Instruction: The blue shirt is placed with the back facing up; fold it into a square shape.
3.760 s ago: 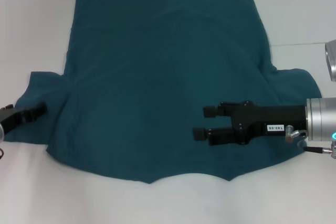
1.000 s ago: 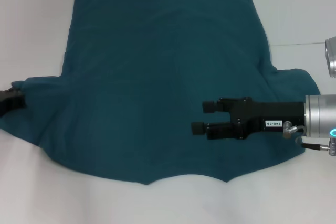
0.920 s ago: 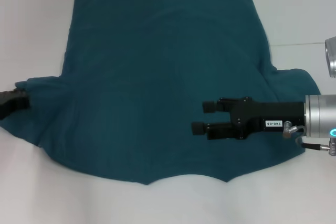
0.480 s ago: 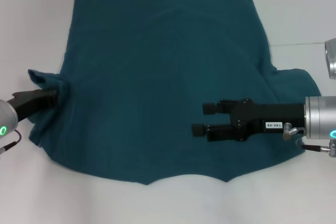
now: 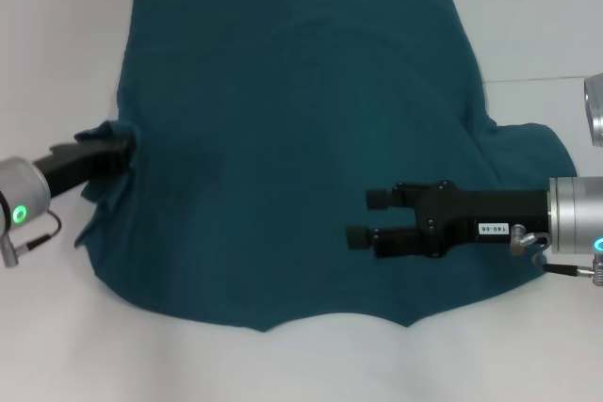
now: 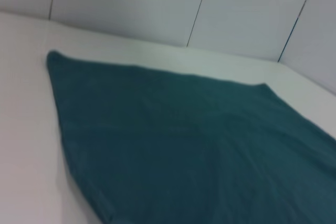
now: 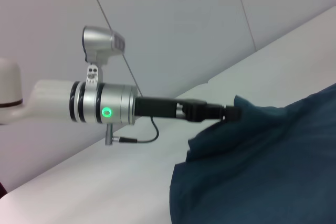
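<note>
My left gripper will lay the bunched sleeve inward on the blue shirt's back [image 5: 202,188], between its side edge and middle.
The blue shirt [image 5: 292,120] lies flat on the white table, plain side up, collar end nearest me. My left gripper [image 5: 121,150] is at the shirt's left edge, shut on the bunched left sleeve, which it holds lifted off the table. The right wrist view shows the same gripper [image 7: 231,113] pinching that raised sleeve fold [image 7: 252,111]. Over the shirt's lower right part hovers my right gripper [image 5: 366,217], open and holding nothing. The right sleeve [image 5: 528,152] lies spread flat. In the left wrist view the shirt, the table and the wall show.
Bare white table [image 5: 57,327] surrounds the shirt on the left, front and right. A thin seam line [image 5: 546,79] crosses the table at the right. A panelled white wall [image 6: 157,3] stands behind the table.
My left gripper has moved right and inward with the left sleeve, lifting it off the table toward the shirt's body. The right gripper has hardly moved.
</note>
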{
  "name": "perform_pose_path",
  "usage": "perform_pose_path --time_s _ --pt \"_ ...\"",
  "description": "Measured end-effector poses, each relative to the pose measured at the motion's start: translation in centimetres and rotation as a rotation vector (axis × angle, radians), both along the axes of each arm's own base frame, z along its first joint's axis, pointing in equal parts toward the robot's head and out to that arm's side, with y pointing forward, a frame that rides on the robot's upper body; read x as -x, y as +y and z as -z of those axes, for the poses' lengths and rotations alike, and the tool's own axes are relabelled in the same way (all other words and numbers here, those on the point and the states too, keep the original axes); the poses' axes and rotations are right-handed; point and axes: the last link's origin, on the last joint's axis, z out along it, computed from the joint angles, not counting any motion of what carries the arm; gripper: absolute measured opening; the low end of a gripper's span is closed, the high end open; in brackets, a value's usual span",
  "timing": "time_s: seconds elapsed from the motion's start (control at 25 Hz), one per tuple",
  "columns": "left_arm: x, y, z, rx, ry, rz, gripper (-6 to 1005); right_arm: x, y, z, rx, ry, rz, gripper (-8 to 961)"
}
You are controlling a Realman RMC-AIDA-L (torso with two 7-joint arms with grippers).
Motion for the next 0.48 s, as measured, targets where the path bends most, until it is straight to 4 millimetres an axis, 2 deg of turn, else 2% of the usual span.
perform_pose_path --time_s 0.16,0.48 --pt "-1.1 0.9 -1.3 -0.031 0.007 0.030 0 0.0 0.0 0.0 0.001 -0.001 0.001 900" --pt "-2.1 1.6 -2.7 -0.065 0.026 0.060 1 -0.2 -0.2 0.2 0.010 0.005 0.010 899"
